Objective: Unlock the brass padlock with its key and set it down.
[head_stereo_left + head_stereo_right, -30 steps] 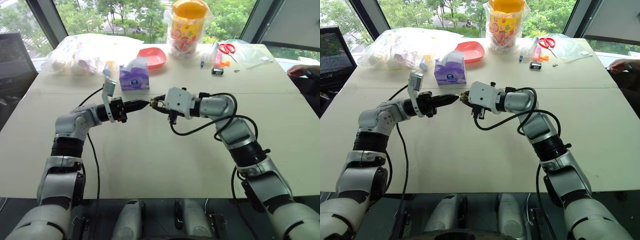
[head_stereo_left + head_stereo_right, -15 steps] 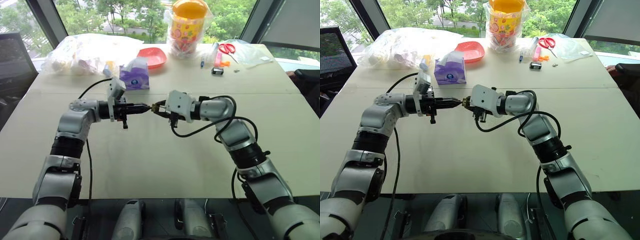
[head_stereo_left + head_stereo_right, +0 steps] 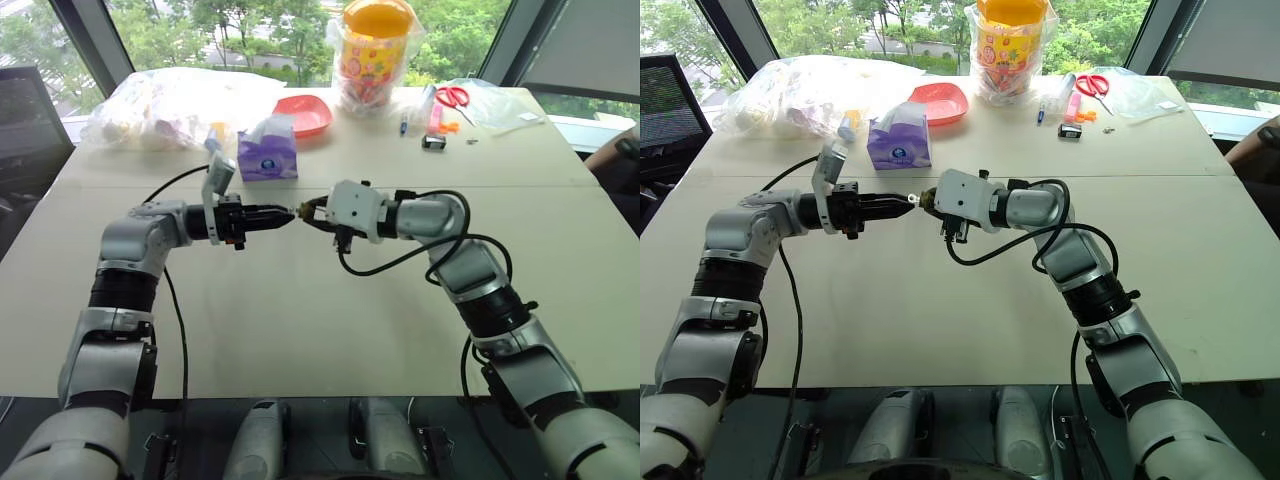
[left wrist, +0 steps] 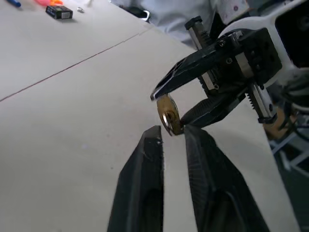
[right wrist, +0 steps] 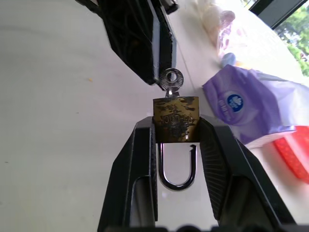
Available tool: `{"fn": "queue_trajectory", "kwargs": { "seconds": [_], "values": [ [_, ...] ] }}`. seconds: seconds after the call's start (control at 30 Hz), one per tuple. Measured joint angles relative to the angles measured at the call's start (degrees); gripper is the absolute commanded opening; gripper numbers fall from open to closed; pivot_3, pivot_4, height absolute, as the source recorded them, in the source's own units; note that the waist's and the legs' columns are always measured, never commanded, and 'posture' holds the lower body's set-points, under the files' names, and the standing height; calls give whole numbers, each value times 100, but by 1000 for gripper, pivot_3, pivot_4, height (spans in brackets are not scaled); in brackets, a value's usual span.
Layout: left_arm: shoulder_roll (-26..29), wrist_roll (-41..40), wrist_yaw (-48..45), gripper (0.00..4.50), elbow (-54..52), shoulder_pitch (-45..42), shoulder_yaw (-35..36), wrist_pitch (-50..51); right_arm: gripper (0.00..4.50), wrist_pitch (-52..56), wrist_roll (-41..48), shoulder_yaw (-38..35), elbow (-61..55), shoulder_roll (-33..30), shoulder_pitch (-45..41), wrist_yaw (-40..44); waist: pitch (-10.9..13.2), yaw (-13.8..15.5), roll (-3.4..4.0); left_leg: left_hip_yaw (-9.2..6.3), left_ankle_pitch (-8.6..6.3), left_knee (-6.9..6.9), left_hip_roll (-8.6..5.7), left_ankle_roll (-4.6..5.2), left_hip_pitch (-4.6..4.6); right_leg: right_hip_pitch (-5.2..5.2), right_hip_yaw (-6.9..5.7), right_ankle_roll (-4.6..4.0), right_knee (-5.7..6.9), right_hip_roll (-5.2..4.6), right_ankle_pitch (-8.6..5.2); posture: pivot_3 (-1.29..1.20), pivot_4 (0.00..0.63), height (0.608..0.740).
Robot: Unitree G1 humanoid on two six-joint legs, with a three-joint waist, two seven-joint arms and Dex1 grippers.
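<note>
The shackle's open leg lies back between my right gripper's fingers. The gold body (image 5: 176,120) should go to my left gripper, so my right gripper is free for the shackle.
The brass padlock (image 5: 176,110) hangs above the table (image 3: 300,320), with my right gripper (image 5: 176,123) shut on its gold body. Its silver shackle (image 5: 177,181) lies back between the fingers, and one leg ends just short of the body. A small silver key (image 5: 172,79) sticks out of the padlock's base. My left gripper (image 4: 173,131) points level at the padlock (image 4: 168,115) from the opposite side. Its fingers (image 4: 145,164) stand slightly apart, tips right at the key's head. From the head views, both grippers (image 3: 290,213) (image 3: 314,210) meet tip to tip over the table's middle.
Along the far edge sit a purple tissue pack (image 3: 267,150), a red dish (image 3: 305,113), a yellow-lidded jar (image 3: 378,50), a filled plastic bag (image 3: 170,105), scissors (image 3: 455,97) and a small black item (image 3: 434,142). A person's arm (image 3: 615,150) shows at the right edge.
My left gripper's fingers were pressed together at the key and now stand slightly apart; its wrist has rolled a little. My right gripper keeps the padlock where it was.
</note>
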Motion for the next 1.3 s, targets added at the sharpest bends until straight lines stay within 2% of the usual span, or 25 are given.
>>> {"fn": "queue_trajectory", "kwargs": {
  "seconds": [0.03,0.3,0.8,0.9,1.03,1.3],
  "values": [
    [-30,-10,78,2323,-106,51,22,11,696,-42,-71,0,0,-16,-41,-71,0,1,0,-1,0,0,0,0,0,0,0,0,0,0,0,0,150,740],
    [-425,-54,574,2323,-280,116,99,-18,696,-58,-424,135,74,-14,-108,-302,0,17,0,3,0,1,-1,0,0,0,0,-1,0,0,1,0,150,740],
    [-496,104,546,2323,714,-402,96,-552,696,-78,-596,220,22,-29,-105,-308,0,18,0,7,0,1,-1,0,-1,0,0,-1,-1,0,1,0,150,740],
    [-514,174,436,1505,724,-411,30,-670,696,-78,-602,223,-17,-29,-104,-301,0,16,0,7,0,1,-1,0,-1,0,0,-1,-1,0,1,0,150,740],
    [-609,217,349,13,767,-433,23,-671,696,-74,-628,255,-25,-39,-99,-288,0,16,-1,8,0,1,-1,0,-1,0,0,-1,0,0,1,0,150,740],
    [-649,264,332,13,816,-442,30,-679,696,-65,-671,268,-67,-58,-65,-270,0,15,0,7,0,1,-1,0,-1,0,0,-1,0,0,1,0,150,740]
  ]
}}
